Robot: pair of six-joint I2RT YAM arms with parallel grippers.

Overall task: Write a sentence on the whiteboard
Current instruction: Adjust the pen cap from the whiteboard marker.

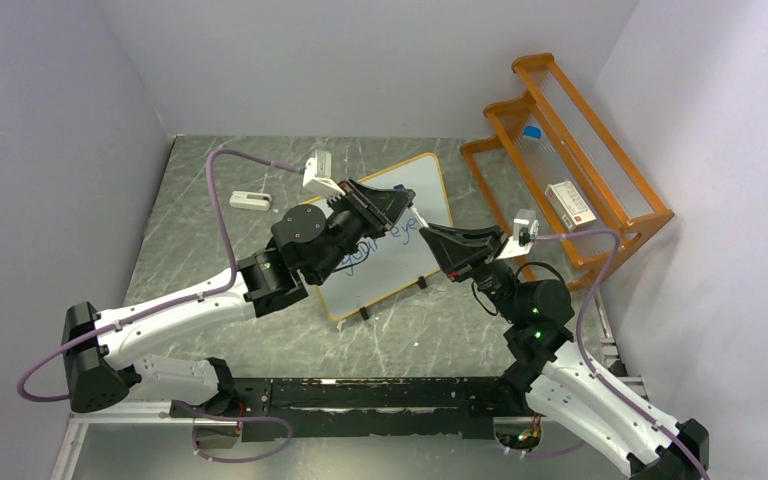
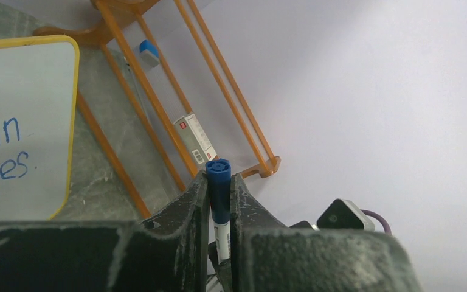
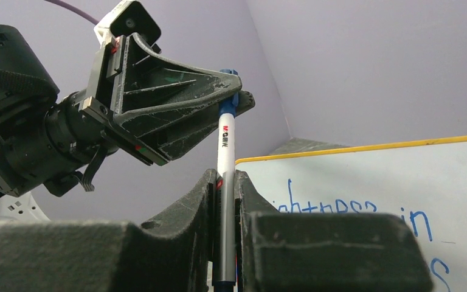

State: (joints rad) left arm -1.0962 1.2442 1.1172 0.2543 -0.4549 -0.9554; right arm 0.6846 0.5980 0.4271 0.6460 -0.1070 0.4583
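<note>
The robot's right gripper needs to put the white marker down on the table [image 1: 472, 304] between the whiteboard and the orange wooden rack.
The whiteboard [image 1: 385, 278] lies tilted on the table, its yellow frame also showing in the left wrist view [image 2: 73, 121] and the right wrist view [image 3: 365, 147]. The blue sentence [image 1: 362, 256] is on it; "in" and "eyes." [image 2: 6, 131] read clearly, as does part of the first word [image 3: 340, 207]. A white marker [image 3: 224, 143] is held upright above the board by both grippers. My right gripper [image 3: 224, 176] is shut on the marker's barrel. My left gripper [image 2: 219, 179] is shut on its blue cap [image 2: 219, 188]. The two grippers meet tip to tip [image 1: 420, 218].
An orange wooden rack [image 1: 570, 170] stands at the back right, holding a small blue and white block [image 1: 538, 148] and a white and red box [image 1: 570, 203]. A small white eraser [image 1: 249, 201] lies left of the board. Grey walls close in on three sides.
</note>
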